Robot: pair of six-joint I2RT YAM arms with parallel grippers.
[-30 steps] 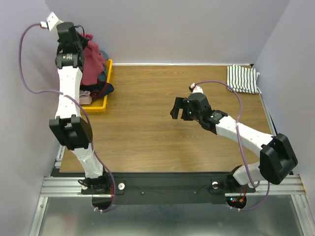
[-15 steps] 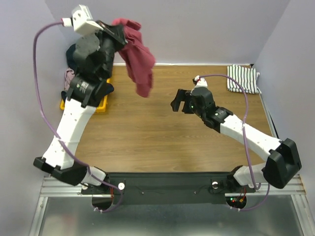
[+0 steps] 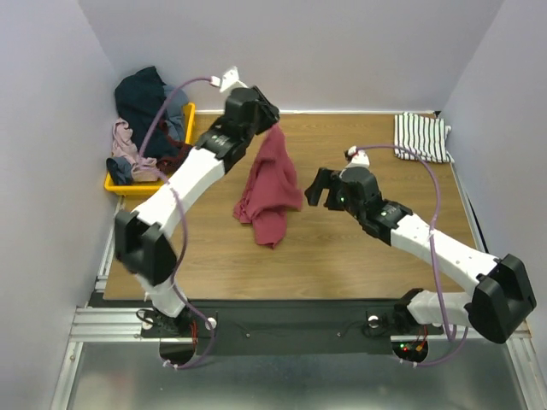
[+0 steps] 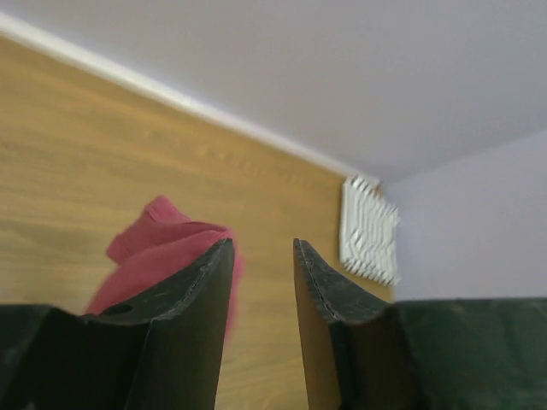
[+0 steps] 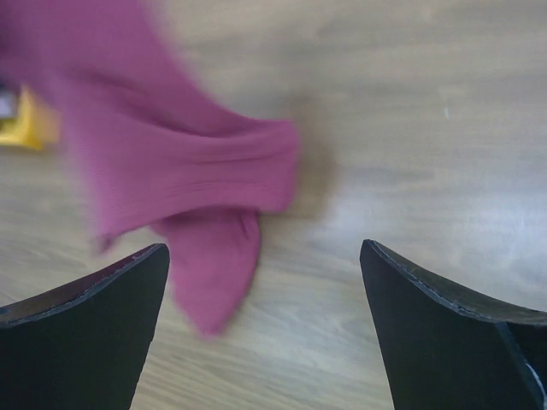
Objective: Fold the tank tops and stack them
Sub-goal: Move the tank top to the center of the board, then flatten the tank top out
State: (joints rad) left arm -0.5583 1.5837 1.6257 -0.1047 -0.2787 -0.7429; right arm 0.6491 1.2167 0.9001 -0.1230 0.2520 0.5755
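Next, my right gripper goes to the near, loose end [image 5: 208, 318] of the dark red tank top and closes there.
The dark red tank top [image 3: 270, 184] is a crumpled drape at the middle of the table, its upper end just under my left gripper [image 3: 270, 122]. In the left wrist view that gripper [image 4: 261, 244] is open with nothing between its fingers, and the red top [image 4: 158, 243] shows beyond the left finger. My right gripper [image 3: 317, 186] stands wide open just right of the top. Its wrist view shows the red top [image 5: 188, 171], blurred, ahead and left of the gripper [image 5: 265, 248]. The striped tank top [image 3: 421, 137] lies folded at the back right corner, also seen as the striped top [image 4: 369, 231].
A yellow tray [image 3: 128, 184] at the back left holds a heap of dark blue and pink clothes [image 3: 141, 111]. Walls close the table at the back and both sides. Purple cables loop off both arms.
The left arm swung the dark red tank top out of the tray area to the table's middle and opened its jaws, letting it go. The right gripper shifted slightly and stayed open.
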